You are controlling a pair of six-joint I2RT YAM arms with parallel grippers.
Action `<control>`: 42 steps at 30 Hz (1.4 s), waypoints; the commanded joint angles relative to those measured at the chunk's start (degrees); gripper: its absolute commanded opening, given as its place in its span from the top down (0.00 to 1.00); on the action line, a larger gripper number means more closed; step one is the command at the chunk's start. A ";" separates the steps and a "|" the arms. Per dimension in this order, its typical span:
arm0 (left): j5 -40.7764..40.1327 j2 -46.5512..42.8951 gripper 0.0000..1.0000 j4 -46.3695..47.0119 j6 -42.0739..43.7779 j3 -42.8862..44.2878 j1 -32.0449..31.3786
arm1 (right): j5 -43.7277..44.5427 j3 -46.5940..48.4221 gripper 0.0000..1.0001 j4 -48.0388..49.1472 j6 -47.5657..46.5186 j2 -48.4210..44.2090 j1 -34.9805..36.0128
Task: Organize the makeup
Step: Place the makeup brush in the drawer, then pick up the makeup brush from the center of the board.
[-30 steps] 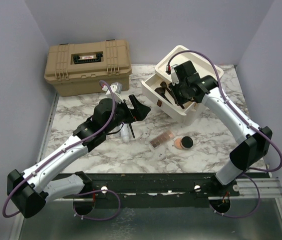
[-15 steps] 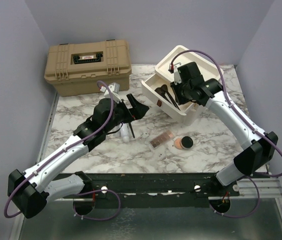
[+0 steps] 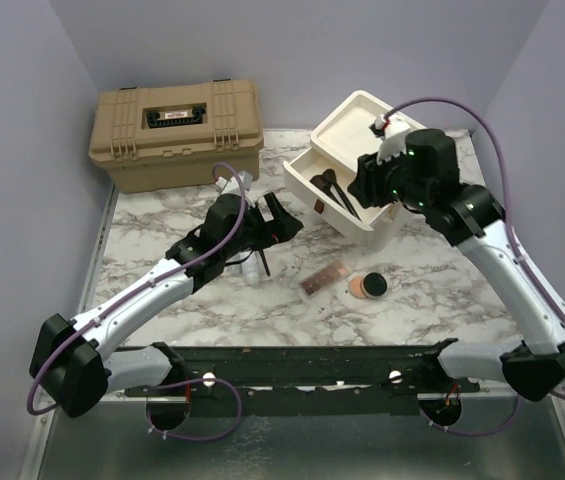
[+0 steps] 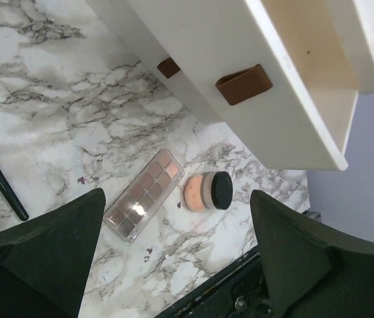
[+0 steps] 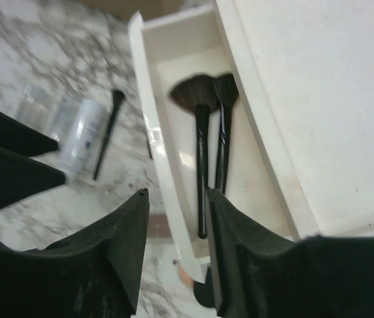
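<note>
The slim black brush is beside the whitish bottle. My left gripper goes to it next and closes on its handle's near end (image 3: 266, 269) (image 4: 17, 207).
Two black-handled fan brushes (image 3: 334, 191) lie in the open drawer of the cream drawer unit (image 3: 354, 122); they also show in the right wrist view (image 5: 202, 142). My right gripper (image 3: 364, 190) (image 5: 177, 255) hovers above the drawer's front wall, open and empty. The pink palette (image 3: 324, 279) (image 4: 145, 194) and the round black compact (image 3: 368, 286) (image 4: 208, 191) lie on the marble in front of the drawer. The whitish bottle (image 3: 252, 266) (image 5: 81, 136) and a slim black brush (image 3: 265, 262) (image 5: 107, 132) lie under my left arm. My left gripper (image 3: 272, 222) (image 4: 177, 265) is open and empty above the table.
The tan toolbox (image 3: 175, 133) stands shut at the back left. The drawer unit has brown leather pulls (image 4: 243, 84). Purple walls close in the marble table (image 3: 172, 300) on three sides. A black rail runs along the near edge.
My right arm has lifted and drawn back to the right, away from the brushes in the drawer. My left arm has shifted slightly forward and right.
</note>
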 commanded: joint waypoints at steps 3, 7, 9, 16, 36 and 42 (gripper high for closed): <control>0.72 2.76 0.14 -2.25 0.34 0.03 0.07 | -5.23 -7.35 0.37 11.76 7.49 -10.60 0.32; -3.09 4.09 0.17 -5.95 0.66 -0.28 0.07 | -5.03 -14.12 0.31 17.62 12.77 -17.67 0.29; -3.85 5.11 0.20 -7.38 1.34 0.13 -0.13 | -4.53 -17.61 0.29 20.28 14.53 -20.94 0.29; -11.00 8.70 0.25 -12.03 3.48 1.70 -2.65 | 5.82 -22.02 0.28 19.73 20.32 -26.46 0.30; -24.38 25.21 0.39 -17.49 -0.53 7.89 -7.00 | 4.61 -26.55 0.25 24.11 25.47 -29.32 0.37; -27.22 28.32 0.41 -20.09 -1.10 9.15 -7.72 | 4.22 -26.58 0.25 22.97 25.74 -29.17 0.32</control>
